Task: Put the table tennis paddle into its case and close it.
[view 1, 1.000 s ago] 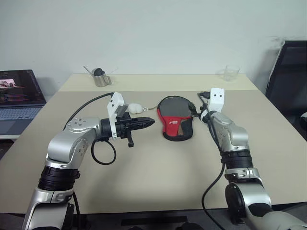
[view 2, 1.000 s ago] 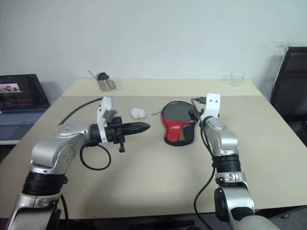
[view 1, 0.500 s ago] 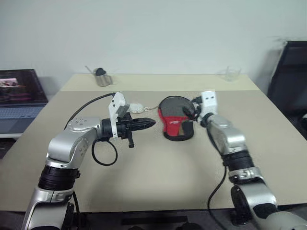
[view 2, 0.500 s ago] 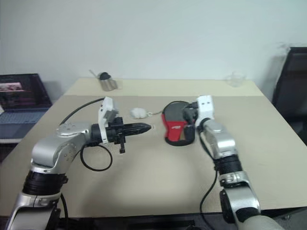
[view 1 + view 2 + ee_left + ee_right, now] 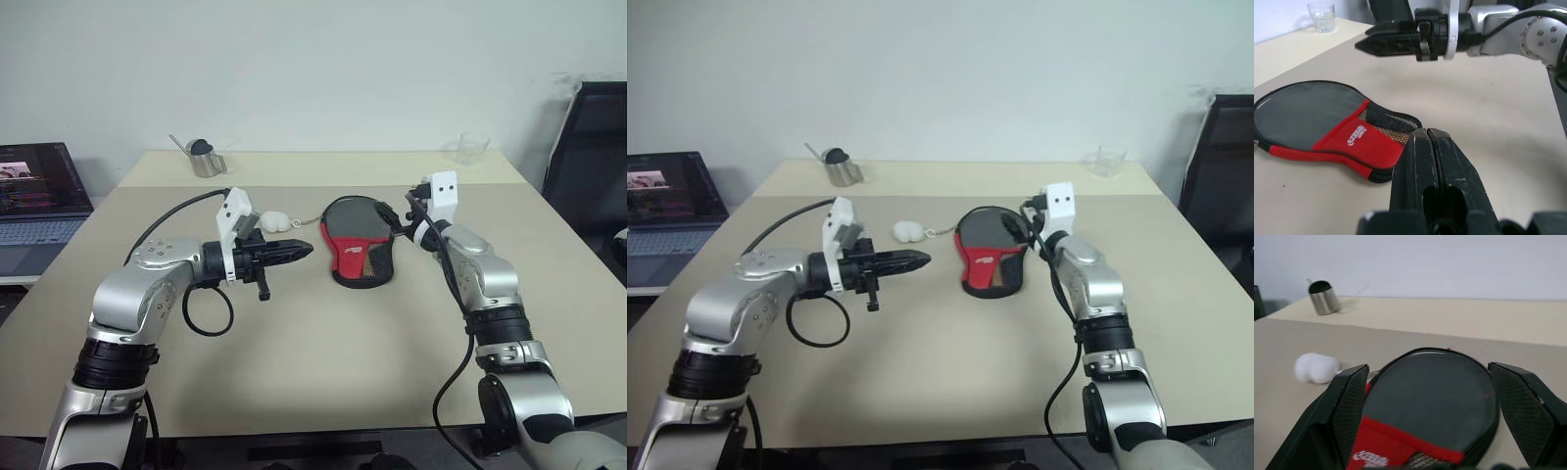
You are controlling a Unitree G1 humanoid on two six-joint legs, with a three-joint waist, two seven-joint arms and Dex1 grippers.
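I need to pinch the mesh pocket's edge (image 5: 390, 264) with my right gripper, which hovers at the case's round end, and drag the case closer, because it lies far back.
The case (image 5: 358, 240) lies flat in the middle of the table, black at its round far end, red with a mesh pocket (image 5: 1383, 122) nearer me. The table tennis paddle is hidden from view. My right gripper (image 5: 396, 217) hovers low at the right edge of the case's round end, pointing left across it. In the right wrist view its fingers (image 5: 1349, 401) stand wide open with nothing between them, the black case top (image 5: 1432, 396) lying beyond them. My left gripper (image 5: 300, 251) is shut and empty, held above the table left of the case, pointing at it.
A smooth white two-lobed thing (image 5: 275, 221) lies left of the case, joined to it by a thin chain. A metal cup (image 5: 208, 162) stands at the back left, a clear glass (image 5: 472, 149) at the back right. A laptop (image 5: 39, 196) sits beyond the table's left edge, a black chair (image 5: 593, 147) on the right.
My right wrist has rolled and swung, so its gripper points more to the left over the case. The left arm and the case have stayed where they were.
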